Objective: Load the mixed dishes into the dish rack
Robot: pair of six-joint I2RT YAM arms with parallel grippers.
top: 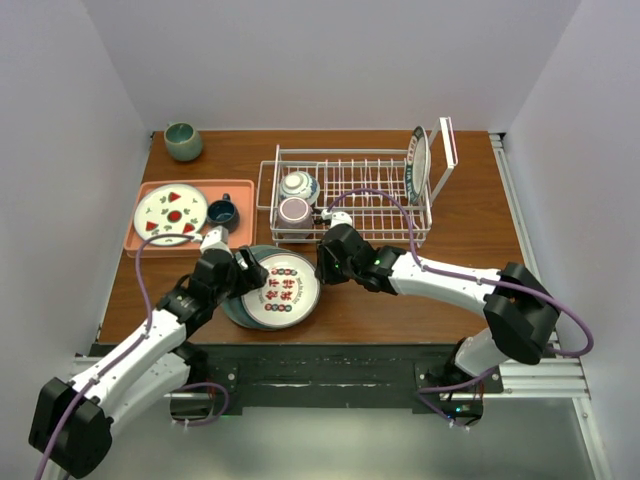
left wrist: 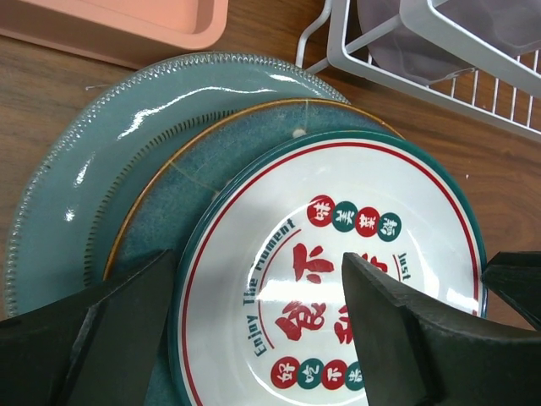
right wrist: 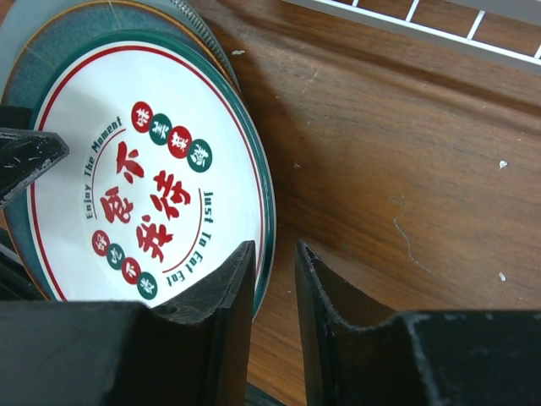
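Note:
My right gripper will open its fingers and take that rim deeper (right wrist: 266, 264) before lifting, because the lettered plate's rim sits shallow at the ends of its fingers.
The large white plate with the lettered centre and plain teal rim (top: 282, 290) tops a stack at the table's front, over a blue-grey plate with an amber rim (left wrist: 186, 203) and a plain teal plate (left wrist: 76, 178). My left gripper (left wrist: 254, 330) is open wide above the lettered plate's left side (left wrist: 338, 254). My right gripper (right wrist: 273, 254) straddles that plate's right rim (right wrist: 144, 194), its fingers a narrow gap apart and not clamped. The dish rack (top: 345, 238) holds the patterned bowl (top: 298, 185), the pinkish mug (top: 294, 211) and an upright plate (top: 420, 165).
The salmon-pink tray (top: 140, 235) at left carries the white plate with red fruit marks (top: 170, 213) and a dark blue cup (top: 222, 212). The grey-green cup (top: 183, 140) stands at the back left. The tray's corner (left wrist: 152, 25) and the rack's edge (left wrist: 439, 76) lie just beyond the stack.

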